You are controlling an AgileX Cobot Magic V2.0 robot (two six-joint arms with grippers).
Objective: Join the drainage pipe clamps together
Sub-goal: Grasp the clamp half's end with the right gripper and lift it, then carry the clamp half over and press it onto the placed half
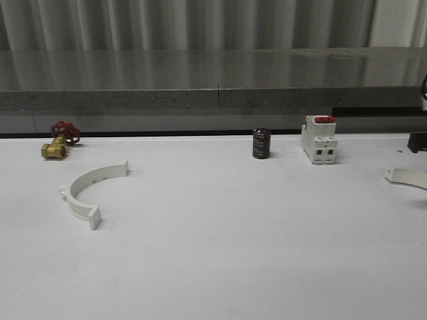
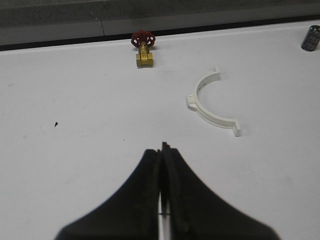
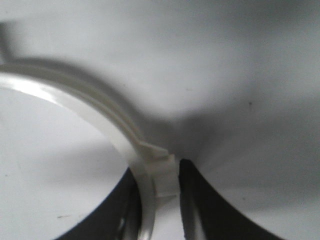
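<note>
Next, I release the clamp in my right gripper against the open side of the other clamp [image 1: 149, 199], so the ring closes.
One white half-ring drainage pipe clamp [image 1: 75, 193] lies flat on the white table [image 1: 220, 253] at the left, its open side facing right. In the left wrist view this clamp [image 2: 200, 106] lies well ahead of my left gripper [image 2: 162, 149], which is shut with nothing in it. The other clamp [image 1: 408, 177] shows its tabbed end at the table's right edge. In the right wrist view my right gripper [image 3: 159, 172] is shut on that clamp [image 3: 90, 100], one finger on either side of the raised block at the middle of its band.
A brass valve with a red handle [image 1: 59, 141] sits at the back left. A black cylinder [image 1: 261, 143] and a white boxy switch with a red top [image 1: 319, 139] stand at the back centre right. A grey ledge [image 1: 213, 93] runs behind the table.
</note>
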